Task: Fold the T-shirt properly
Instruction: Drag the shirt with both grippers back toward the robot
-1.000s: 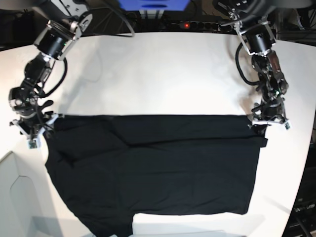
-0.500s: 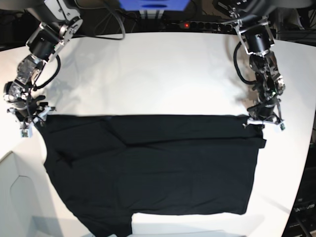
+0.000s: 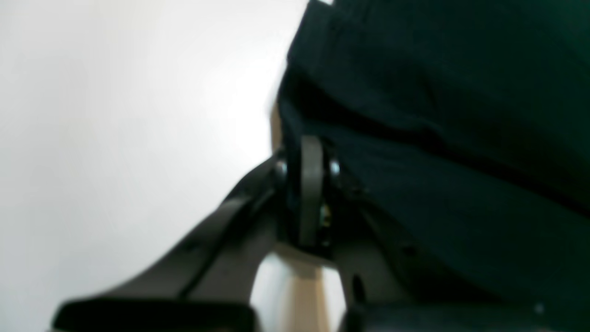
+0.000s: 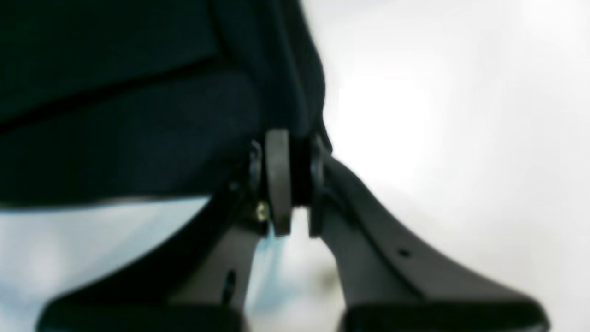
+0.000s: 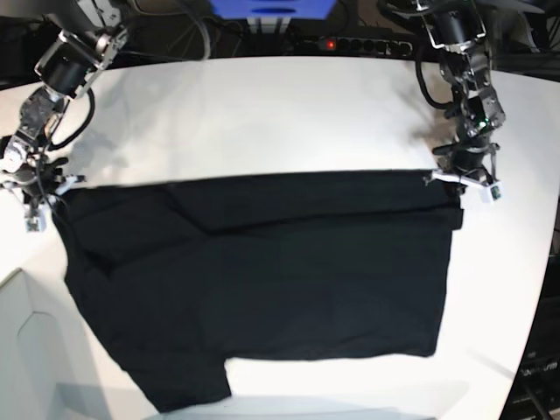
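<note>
Next, my right gripper releases the black T-shirt's corner on the white table [image 5: 61, 94], near the table's edge closest to my base.
The black T-shirt [image 5: 262, 280] lies flat on the white table [image 5: 262, 114], plain side up, its far edge pulled into a straight line between both grippers. My left gripper [image 5: 461, 182] is at the right of the base view, shut on the shirt's far right corner. In the left wrist view its fingertips [image 3: 311, 157] pinch the cloth's T-shirt [image 3: 438, 115] edge. My right gripper [image 5: 39, 203], at the left, is shut on the far left corner. The right wrist view shows its fingertips [image 4: 279, 152] clamped on the folded T-shirt [image 4: 138, 115] edge.
A power strip with a red light [image 5: 350, 42] and cables run along the table's far edge, beside a blue object [image 5: 271, 9]. A white panel [image 5: 26, 350] sits at the near left. The table's right edge [image 5: 547, 262] is close to the left gripper.
Both grippers have moved toward the far side of the table and slightly to the left, drawing the shirt's far edge with them. The right gripper has shut on the left corner.
</note>
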